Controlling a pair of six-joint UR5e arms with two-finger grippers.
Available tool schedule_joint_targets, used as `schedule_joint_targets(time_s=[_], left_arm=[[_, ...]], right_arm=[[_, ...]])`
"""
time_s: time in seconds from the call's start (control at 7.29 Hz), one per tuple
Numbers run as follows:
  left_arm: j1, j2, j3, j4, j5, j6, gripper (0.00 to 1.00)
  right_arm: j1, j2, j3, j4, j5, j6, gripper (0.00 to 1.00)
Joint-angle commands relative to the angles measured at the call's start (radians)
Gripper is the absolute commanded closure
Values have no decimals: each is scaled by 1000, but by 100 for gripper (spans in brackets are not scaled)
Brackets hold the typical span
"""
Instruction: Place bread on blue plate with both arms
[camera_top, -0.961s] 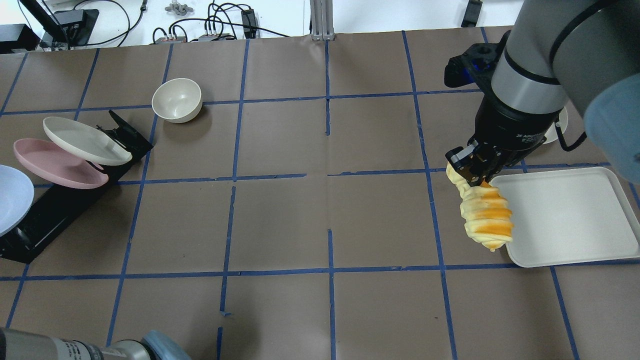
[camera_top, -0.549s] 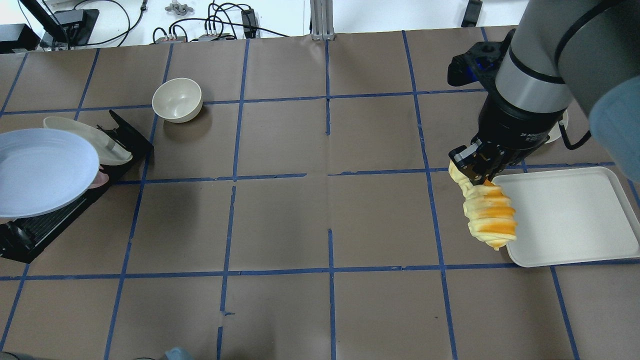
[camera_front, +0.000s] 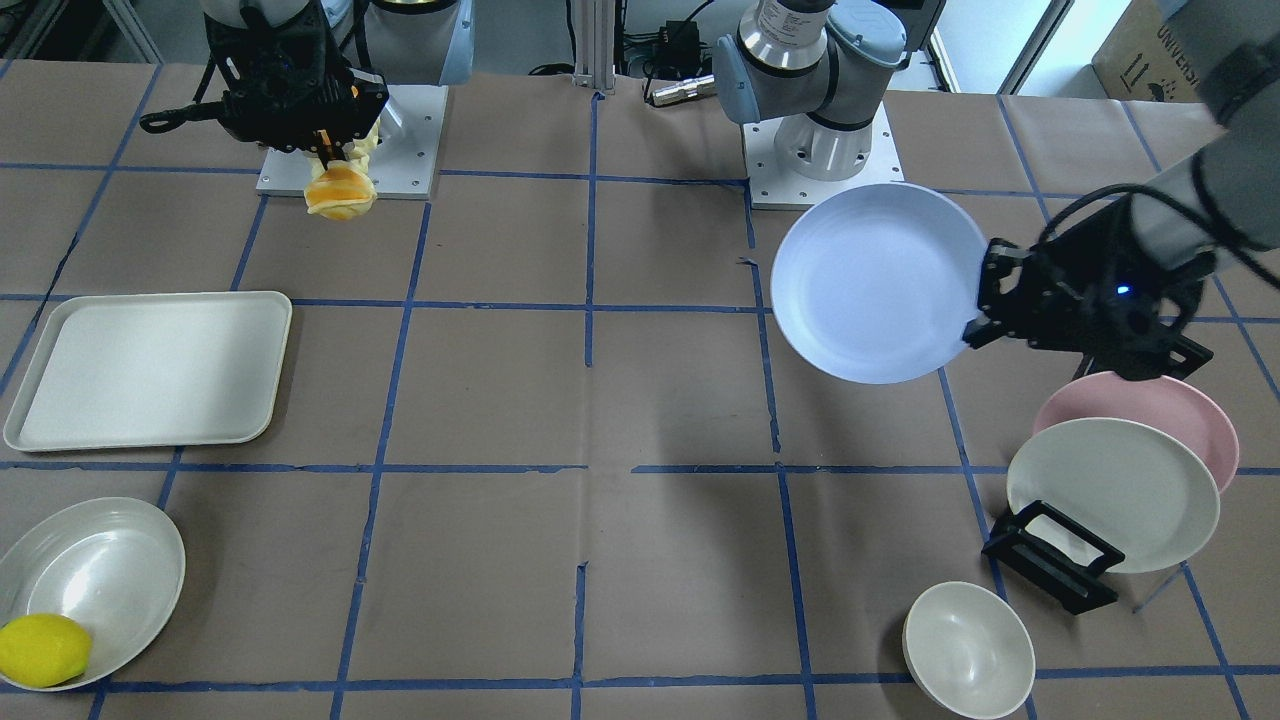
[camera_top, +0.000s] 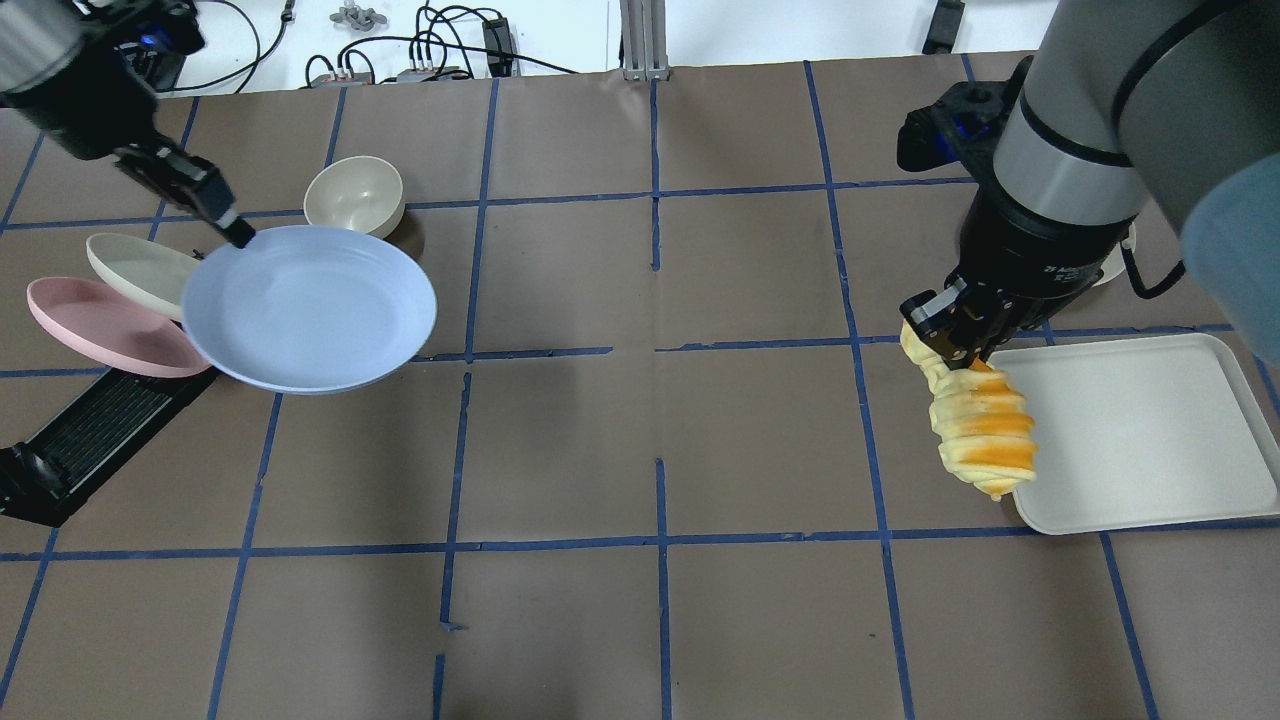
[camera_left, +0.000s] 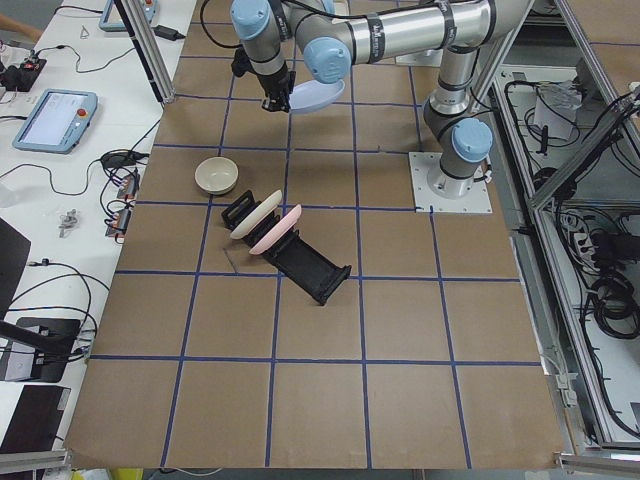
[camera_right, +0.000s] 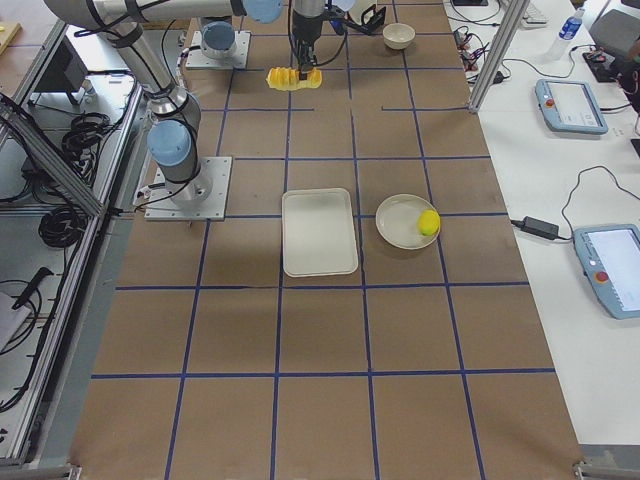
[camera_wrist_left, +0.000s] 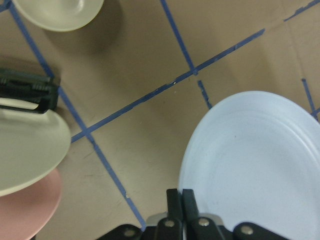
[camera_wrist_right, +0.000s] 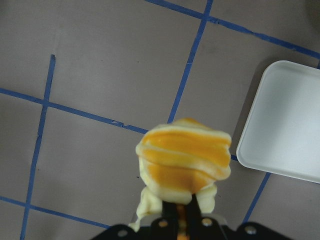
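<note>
The robot's left gripper should release the blue plate in the middle of the table, over the gap in the blue tape line (camera_front: 584, 456) (camera_wrist_left: 286, 25).
My left gripper (camera_top: 236, 234) is shut on the rim of the pale blue plate (camera_top: 310, 310) and holds it level above the table, left of centre. The plate also shows in the front view (camera_front: 870, 285) and the left wrist view (camera_wrist_left: 260, 165), where the fingers (camera_wrist_left: 174, 200) pinch its edge. My right gripper (camera_top: 950, 345) is shut on one end of the bread (camera_top: 978, 430), an orange-and-cream ribbed loaf. The loaf hangs in the air by the tray's left edge. It shows in the middle of the right wrist view (camera_wrist_right: 184, 160).
A white tray (camera_top: 1140, 430) lies at the right. A pink plate (camera_top: 90, 325) and a cream plate (camera_top: 135, 265) lean in a black rack (camera_top: 90, 430) at the left. A cream bowl (camera_top: 355, 198) stands behind the blue plate. A lemon (camera_front: 40, 650) sits in a shallow white dish (camera_front: 100, 560).
My left arm has lifted the blue plate out of the rack and carried it right, toward the table's middle. The right gripper with the bread has hardly moved.
</note>
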Motion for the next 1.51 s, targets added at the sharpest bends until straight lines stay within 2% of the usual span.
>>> schedule_joint_targets(time_s=[0.0,0.27,0.41,0.69,0.96,1.1,1.24,1.37], left_arm=[[-177,-82,-7,132,-76,-194,97],[-245,-192,-5,269,-112,-245,94],[-278,-220,-10,329,-150,-274,94],[-350,-286,-22,444,-161,-330,94],[-365,-335,-97,612,-166,-377,91],[-363,-332,-122,627,-164,-379,86],[-357,-334,-110,628,-164,-381,55],[-346,-316,-93,628,-154,-372,1]], right_arm=[[-2,0,1,-1,-1,2,94],[-2,0,2,-3,-1,2,94],[-3,1,2,-8,2,0,92],[-3,1,4,-8,2,0,92],[3,3,4,-12,11,9,92],[3,3,5,-27,11,3,92],[3,3,5,-29,11,3,92],[3,3,5,-29,8,2,92]])
